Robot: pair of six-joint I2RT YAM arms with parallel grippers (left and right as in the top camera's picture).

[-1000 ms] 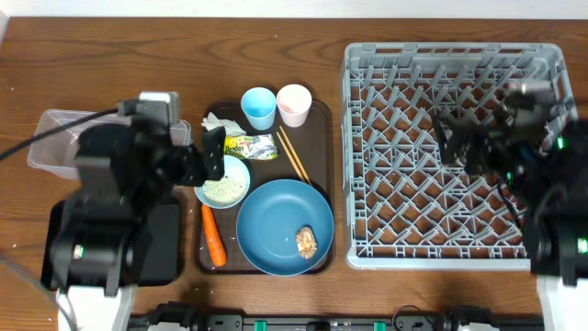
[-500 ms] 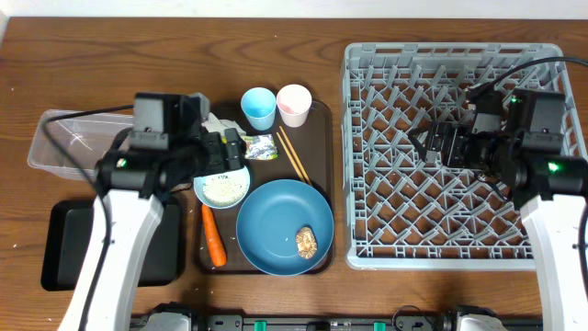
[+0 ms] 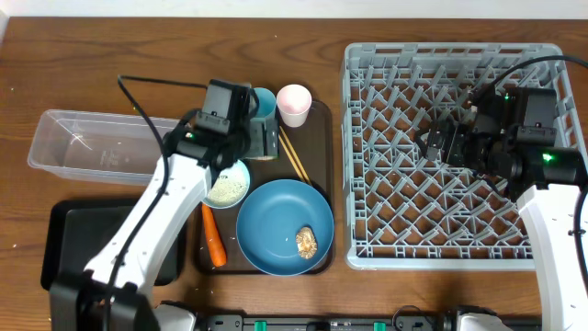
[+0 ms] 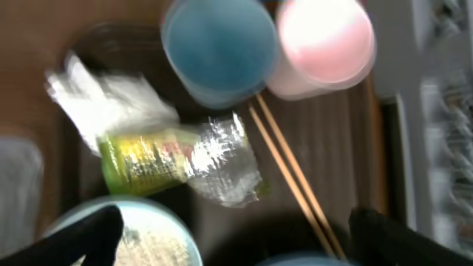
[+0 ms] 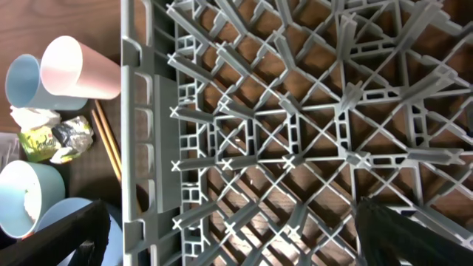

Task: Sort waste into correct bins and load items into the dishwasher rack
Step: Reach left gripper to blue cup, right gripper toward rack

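Observation:
The robot's left gripper will grip the pale blue cup's rim (image 3: 254,102) (image 4: 167,50) on the side that faces the white napkin.
My left gripper (image 3: 261,144) (image 4: 236,244) is open and empty just above the green-yellow wrapper (image 4: 177,159), with the white napkin (image 4: 103,96), pale blue cup (image 4: 218,48), pink cup (image 4: 325,41) and chopsticks (image 4: 295,177) around it. The pale blue bowl (image 3: 225,187) holds rice. The carrot (image 3: 213,235) lies beside the dark blue plate (image 3: 276,216), which carries the brownish lump (image 3: 307,241). My right gripper (image 3: 437,143) (image 5: 233,236) is open and empty over the grey rack (image 3: 450,221). The clear tub (image 3: 87,142) and black tray (image 3: 64,248) sit at the left.
All the dishes and waste sit on a dark brown serving tray (image 3: 322,119) between the bins and the rack. The left arm reaches over the black tray and the bowl. Bare wooden table lies along the far edge.
My left arm has stretched forward and right, bringing its gripper from beside the bowl to over the wrapper. The right gripper has come down over the rack.

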